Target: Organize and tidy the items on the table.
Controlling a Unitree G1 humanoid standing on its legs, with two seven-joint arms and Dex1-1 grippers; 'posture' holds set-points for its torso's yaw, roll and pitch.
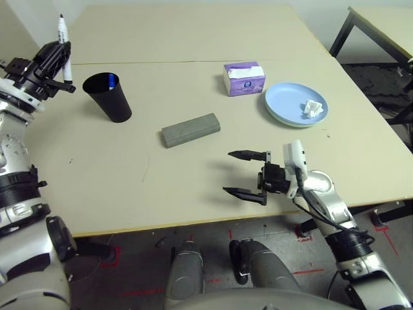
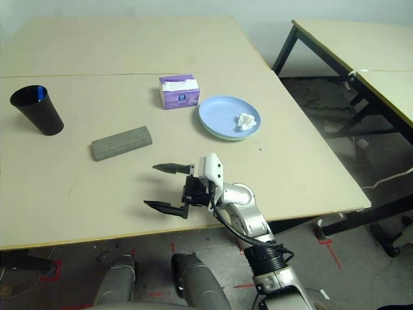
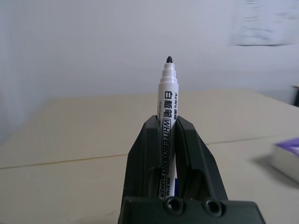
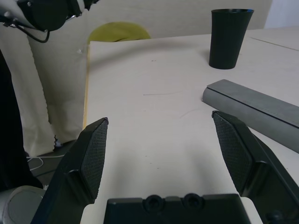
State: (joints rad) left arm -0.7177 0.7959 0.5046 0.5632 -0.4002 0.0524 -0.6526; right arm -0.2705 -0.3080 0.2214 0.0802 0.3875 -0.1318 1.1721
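Observation:
The left gripper should release the white marker inside the black cup (image 1: 105,84), beside the blue-capped marker.
My left gripper (image 1: 60,50) is raised beyond the table's (image 1: 193,187) far left, shut on a white marker (image 1: 62,29) that stands upright with its black tip up (image 3: 167,112). Just right of it stands the black cup (image 1: 108,97) with a blue-capped marker (image 1: 111,81) inside. The grey glasses case (image 1: 190,129) lies flat mid-table. A pale blue plate (image 1: 293,97) at the right holds the crumpled tissue (image 1: 313,108). My right gripper (image 1: 227,172) hovers open near the front edge, short of the case (image 4: 261,109), nothing between its fingers (image 4: 93,154).
A purple tissue box (image 1: 244,78) stands behind the case, left of the plate. A separate black-legged table (image 2: 361,39) is off to the back right. A seam (image 1: 193,62) crosses the tabletop behind the cup and box.

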